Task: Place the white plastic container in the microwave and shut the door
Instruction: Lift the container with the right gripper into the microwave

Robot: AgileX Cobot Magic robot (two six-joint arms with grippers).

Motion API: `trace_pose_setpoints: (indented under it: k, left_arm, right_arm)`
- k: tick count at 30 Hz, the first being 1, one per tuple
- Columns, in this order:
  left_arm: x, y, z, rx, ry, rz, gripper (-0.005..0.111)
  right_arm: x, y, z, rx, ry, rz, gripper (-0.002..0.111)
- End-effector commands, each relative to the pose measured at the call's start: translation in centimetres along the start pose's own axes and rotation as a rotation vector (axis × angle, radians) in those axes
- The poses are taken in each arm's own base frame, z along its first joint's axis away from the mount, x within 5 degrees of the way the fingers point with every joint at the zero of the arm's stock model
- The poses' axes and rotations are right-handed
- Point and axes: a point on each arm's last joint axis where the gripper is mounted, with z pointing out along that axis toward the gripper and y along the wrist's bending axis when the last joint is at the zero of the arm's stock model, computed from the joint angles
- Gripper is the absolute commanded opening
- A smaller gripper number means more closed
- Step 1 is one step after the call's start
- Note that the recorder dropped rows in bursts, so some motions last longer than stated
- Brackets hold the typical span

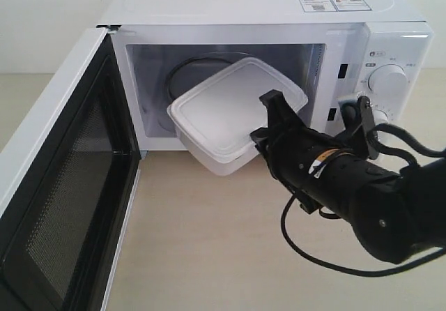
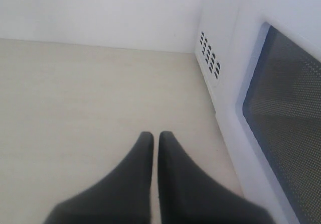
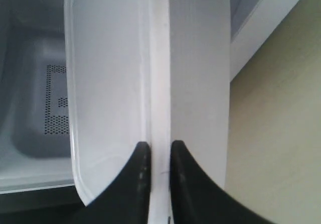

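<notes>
My right gripper is to set the white plastic container down on the glass turntable inside the white microwave (image 1: 227, 95).
The white plastic container (image 1: 230, 112) hangs tilted in the mouth of the white microwave (image 1: 279, 25), half over the sill, its far end over the glass turntable (image 1: 182, 74). My right gripper (image 1: 267, 123) is shut on its near rim; in the right wrist view the rim of the container (image 3: 160, 83) runs between the two black fingers of the right gripper (image 3: 160, 151). The door (image 1: 63, 185) stands swung wide open on the left, mesh inner face showing. My left gripper (image 2: 155, 138) is shut and empty above the tabletop, beside the microwave's side wall (image 2: 225, 83).
The two dials (image 1: 388, 81) sit on the right panel just behind my right arm (image 1: 362, 192). A black cable (image 1: 313, 252) loops under that arm over the beige tabletop (image 1: 209, 255). Vent holes (image 2: 209, 54) mark the microwave's side near my left gripper.
</notes>
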Motion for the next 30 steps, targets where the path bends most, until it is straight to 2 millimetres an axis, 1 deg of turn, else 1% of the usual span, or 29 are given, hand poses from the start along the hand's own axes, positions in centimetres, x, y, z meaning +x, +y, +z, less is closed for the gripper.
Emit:
trace_pose_setpoints:
  k: [1, 7, 13, 20, 23, 27, 30]
  left_arm:
    - [0.1, 0.0, 0.0, -0.001, 0.001, 0.001, 0.004]
    - [0.1, 0.0, 0.0, -0.001, 0.001, 0.001, 0.004]
    - [0.1, 0.0, 0.0, -0.001, 0.001, 0.001, 0.004]
    - [0.1, 0.0, 0.0, -0.001, 0.001, 0.001, 0.004]
    - [0.1, 0.0, 0.0, -0.001, 0.001, 0.001, 0.004]
    - [0.1, 0.0, 0.0, -0.001, 0.001, 0.001, 0.004]
    - [0.1, 0.0, 0.0, -0.001, 0.001, 0.001, 0.004]
  right_arm:
    - [0.1, 1.3, 1.5, -0.078, -0.027, 0.009, 0.000]
    - [-0.7, 2.6, 2.3, -0.096, -0.109, 0.082, 0.000]
    - [-0.4, 3.4, 3.8, -0.088, -0.106, 0.100, 0.000]
    - [-0.3, 3.6, 5.8, -0.088, -0.135, 0.141, 0.000]
    - [-0.4, 3.6, 6.4, -0.083, -0.160, 0.176, 0.000]
    - [-0.6, 3.6, 6.9, -0.072, -0.191, 0.182, 0.000]
    - [-0.6, 3.9, 7.5, -0.085, -0.205, 0.196, 0.000]
